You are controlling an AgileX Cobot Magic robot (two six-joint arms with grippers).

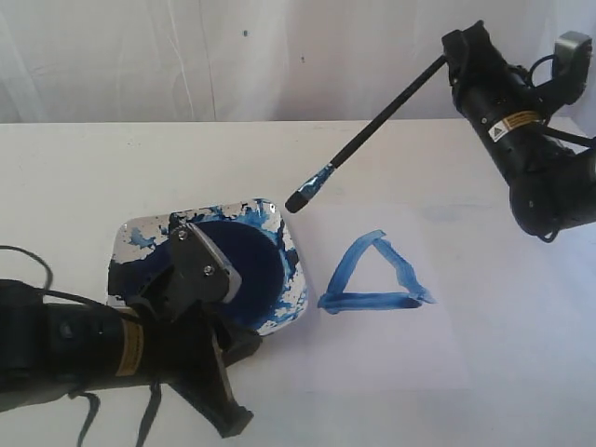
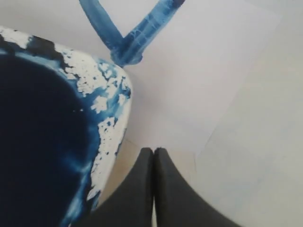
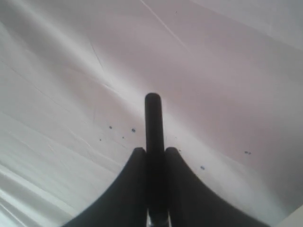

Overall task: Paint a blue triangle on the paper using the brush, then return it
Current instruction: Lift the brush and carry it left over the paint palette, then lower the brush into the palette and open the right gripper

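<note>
The robot's right gripper will lay the brush down across the dark blue pool in the paint dish (image 1: 246, 248), with the brush's handle over the dish's rim.
The blue triangle (image 1: 372, 301) is painted on the white paper (image 1: 391, 349), right of the paint dish. My right gripper (image 1: 455, 58) is raised at the upper right, shut on the black handle of the brush (image 1: 377, 128). The brush slants down to the left, its blue-stained tip (image 1: 300, 199) in the air above the dish's far right corner. In the right wrist view the handle (image 3: 153, 120) sticks out between the shut fingers (image 3: 154, 150). My left gripper (image 1: 191, 244) is just in front of the dish, over the table, shut and empty (image 2: 153, 150). The left wrist view shows a triangle corner (image 2: 124, 49) and the paper (image 2: 199, 71).
A square silvery paint dish (image 1: 140, 237), smeared with blue, holds a dark blue paint pool (image 1: 250, 265); its rim (image 2: 111, 109) lies beside the left fingers. A white backdrop rises behind the table. The left arm covers the dish's near left part.
</note>
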